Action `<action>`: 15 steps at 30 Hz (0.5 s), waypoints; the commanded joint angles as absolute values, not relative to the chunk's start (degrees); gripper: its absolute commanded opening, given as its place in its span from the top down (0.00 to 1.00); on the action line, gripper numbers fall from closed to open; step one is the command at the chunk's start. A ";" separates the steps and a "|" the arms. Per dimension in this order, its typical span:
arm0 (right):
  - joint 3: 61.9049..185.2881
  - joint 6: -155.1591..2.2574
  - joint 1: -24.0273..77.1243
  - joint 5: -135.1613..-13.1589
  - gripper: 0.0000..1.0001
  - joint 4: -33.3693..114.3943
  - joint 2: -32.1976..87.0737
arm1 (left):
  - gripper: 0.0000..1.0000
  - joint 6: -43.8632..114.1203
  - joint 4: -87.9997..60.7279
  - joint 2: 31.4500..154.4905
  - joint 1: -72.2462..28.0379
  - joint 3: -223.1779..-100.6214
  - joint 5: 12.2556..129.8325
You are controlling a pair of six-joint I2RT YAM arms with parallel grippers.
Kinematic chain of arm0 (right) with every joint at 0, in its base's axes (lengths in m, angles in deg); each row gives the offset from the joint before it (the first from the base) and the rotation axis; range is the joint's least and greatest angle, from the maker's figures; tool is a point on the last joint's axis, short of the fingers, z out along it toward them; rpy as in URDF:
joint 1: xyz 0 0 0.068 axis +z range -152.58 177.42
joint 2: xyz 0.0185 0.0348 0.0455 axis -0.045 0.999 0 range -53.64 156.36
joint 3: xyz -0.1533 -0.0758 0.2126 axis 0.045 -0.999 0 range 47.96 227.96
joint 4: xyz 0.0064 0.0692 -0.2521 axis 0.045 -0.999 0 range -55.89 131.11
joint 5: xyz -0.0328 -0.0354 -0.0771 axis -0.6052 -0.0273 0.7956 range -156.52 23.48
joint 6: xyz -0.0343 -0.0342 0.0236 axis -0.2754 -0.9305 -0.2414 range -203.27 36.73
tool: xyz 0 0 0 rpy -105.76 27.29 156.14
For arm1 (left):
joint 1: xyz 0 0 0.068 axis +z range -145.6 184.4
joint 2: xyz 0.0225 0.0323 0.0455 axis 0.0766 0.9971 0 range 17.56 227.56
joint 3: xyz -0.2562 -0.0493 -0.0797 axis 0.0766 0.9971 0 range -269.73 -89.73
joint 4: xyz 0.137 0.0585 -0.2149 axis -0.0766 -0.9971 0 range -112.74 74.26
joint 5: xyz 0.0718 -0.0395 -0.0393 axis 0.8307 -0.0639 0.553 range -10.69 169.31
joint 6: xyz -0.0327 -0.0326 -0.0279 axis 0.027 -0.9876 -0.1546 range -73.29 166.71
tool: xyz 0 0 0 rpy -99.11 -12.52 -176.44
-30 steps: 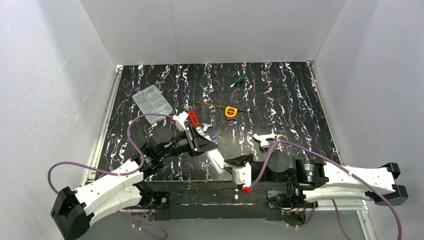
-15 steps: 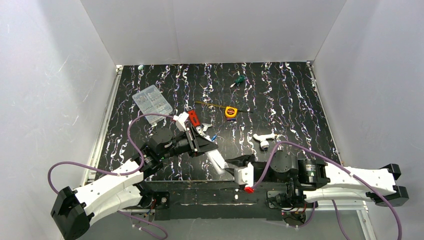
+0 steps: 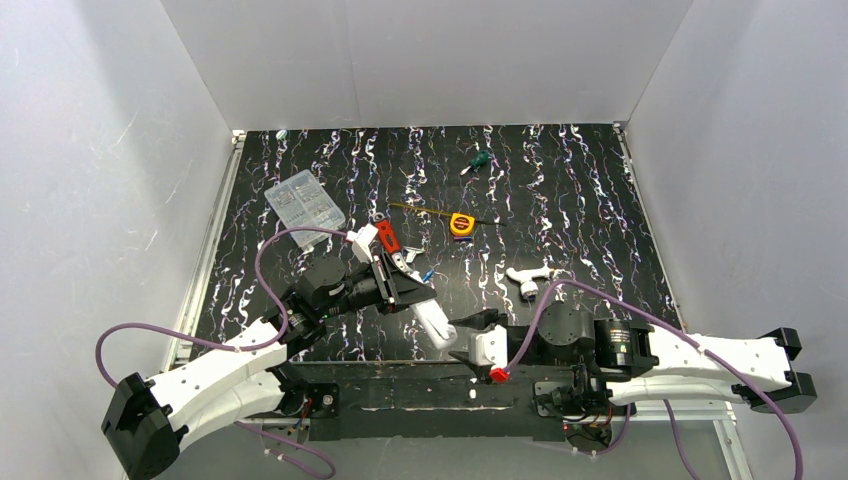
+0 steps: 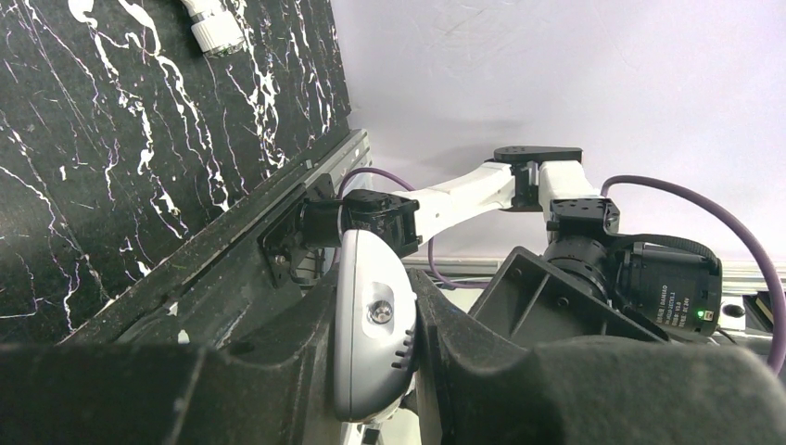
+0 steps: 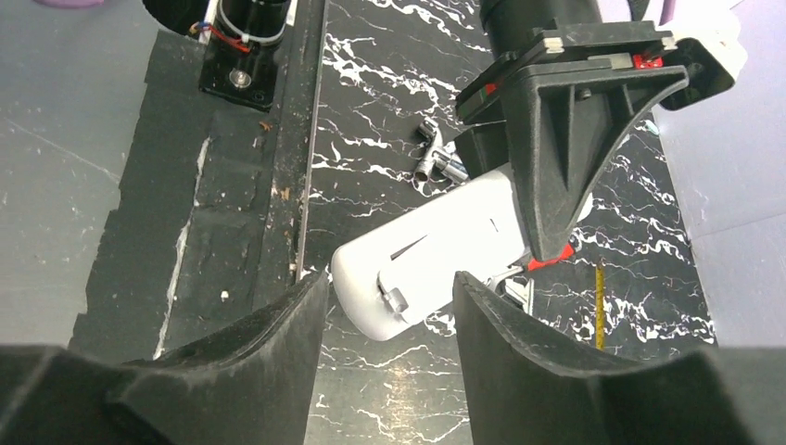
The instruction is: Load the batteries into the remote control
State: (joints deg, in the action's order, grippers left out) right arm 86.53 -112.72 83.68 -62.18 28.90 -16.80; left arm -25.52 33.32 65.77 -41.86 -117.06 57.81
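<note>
The remote control's cover slants, so I'll align my right gripper and pinch the cover's long edges [image 5: 410, 252].
My left gripper [image 3: 412, 296] is shut on the white remote control [image 3: 432, 322] and holds it tilted above the near part of the mat. In the left wrist view the remote [image 4: 371, 334] is clamped edge-on between the fingers [image 4: 463, 362]. My right gripper [image 3: 466, 338] is open, just right of the remote's near end. In the right wrist view the remote [image 5: 436, 250] shows its back side just beyond the open gripper [image 5: 389, 343]. A tiny blue battery [image 3: 428, 273] lies on the mat beside the left gripper.
A white angled fitting [image 3: 527, 278] lies right of the remote. Silvery metal bits [image 5: 436, 162] and a red-handled tool [image 3: 387, 236] lie by the left gripper. Farther back lie a yellow tape measure [image 3: 461, 224], a clear parts box [image 3: 305, 200] and a green screwdriver [image 3: 478, 160].
My right gripper has shifted a little right, away from the remote's near end. The left gripper still holds the remote in the same place.
</note>
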 commanded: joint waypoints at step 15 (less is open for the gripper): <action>107.95 -55.01 83.71 -35.19 0.36 12.14 -3.90 | 1.00 -25.71 36.83 64.10 -42.02 -116.54 56.90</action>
